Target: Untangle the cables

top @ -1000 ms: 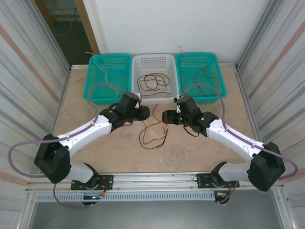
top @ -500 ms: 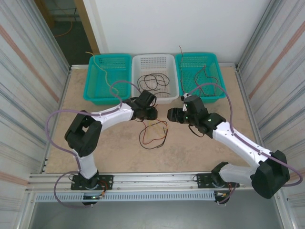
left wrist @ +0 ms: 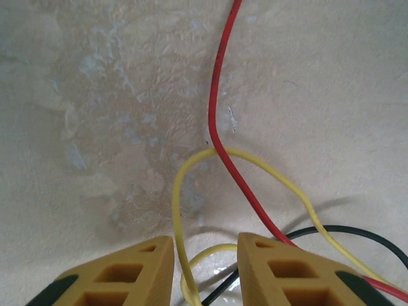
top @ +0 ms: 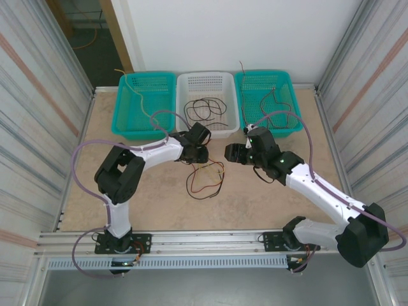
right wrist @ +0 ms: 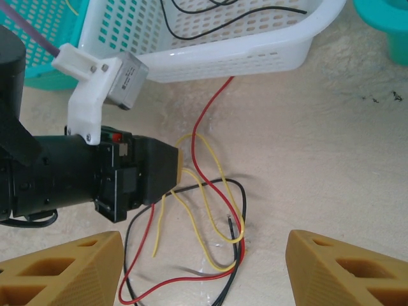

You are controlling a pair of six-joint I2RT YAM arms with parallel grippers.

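The black cable is next to the yellow loop between the open fingers of my left gripper, so I will move them clear of the black cable next and then pinch the yellow loop alone [left wrist: 176, 213].
The tangled cables [top: 205, 180], thin red, yellow and black wires, lie on the table in front of the white basket [top: 191, 131]. My left gripper [top: 201, 157] is down at the tangle's far edge. In the left wrist view its jaws [left wrist: 205, 255] stand slightly apart, open, with a yellow cable [left wrist: 174, 210] loop running between the fingers. The red cable [left wrist: 217, 95] crosses it, and the black cable [left wrist: 357, 231] passes on the right. My right gripper [right wrist: 203, 237] hovers wide open above the tangle, nothing between its fingers, and it looks down on the left gripper [right wrist: 180, 168].
The white basket [right wrist: 255, 54] holds more dark cables [top: 204, 109]. A teal basket [top: 137, 131] stands to its left with a single yellow wire, and another teal basket [top: 296, 105] to its right with a few wires. Metal walls close in both sides.
My left arm folded its elbow up and the gripper slid right, down onto the tangle's far edge. My right gripper drew back slightly to the right.
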